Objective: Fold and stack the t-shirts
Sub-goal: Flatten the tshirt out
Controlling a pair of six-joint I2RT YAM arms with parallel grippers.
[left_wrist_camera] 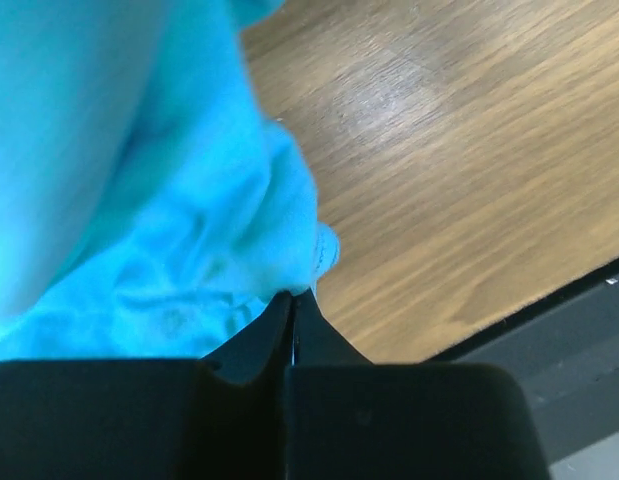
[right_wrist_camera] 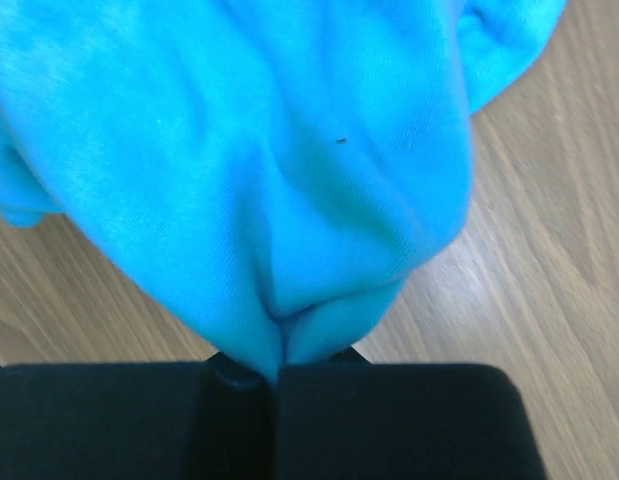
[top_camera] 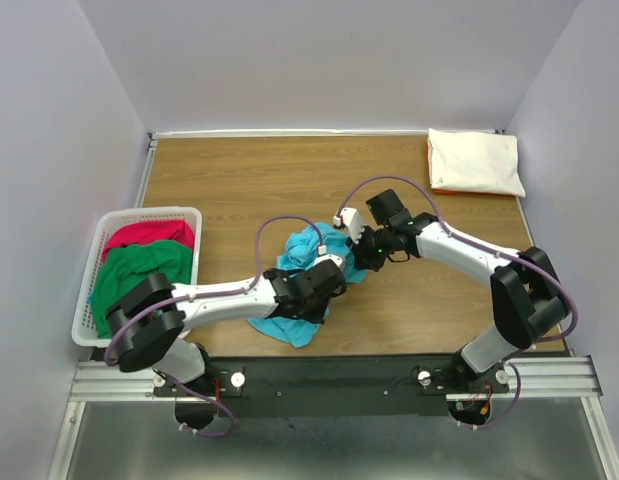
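Note:
I have a bunched fold of the crumpled turquoise t-shirt pinched in my right gripper, so I will open it and take the t-shirt [top_camera: 360, 274] close by before lifting to spread it.
A turquoise t-shirt [top_camera: 299, 300] lies crumpled at the middle of the wooden table. My left gripper [top_camera: 334, 276] is shut, its tips pinching an edge of the turquoise cloth [left_wrist_camera: 139, 200]. My right gripper [top_camera: 361, 256] is shut on a fold of the same shirt [right_wrist_camera: 289, 150], and the cloth bunches out from between its fingers. A folded cream-white t-shirt [top_camera: 476, 162] lies at the back right corner on an orange one, of which only the edge [top_camera: 431, 170] shows. A red t-shirt [top_camera: 149, 235] and a green t-shirt [top_camera: 139, 272] lie loose in the basket.
The white lattice basket [top_camera: 149, 212] stands at the table's left edge. Bare wood [top_camera: 249, 180] stretches behind the arms. The table's near edge and a black rail [left_wrist_camera: 589, 330] lie close to my left gripper. Grey walls enclose the table.

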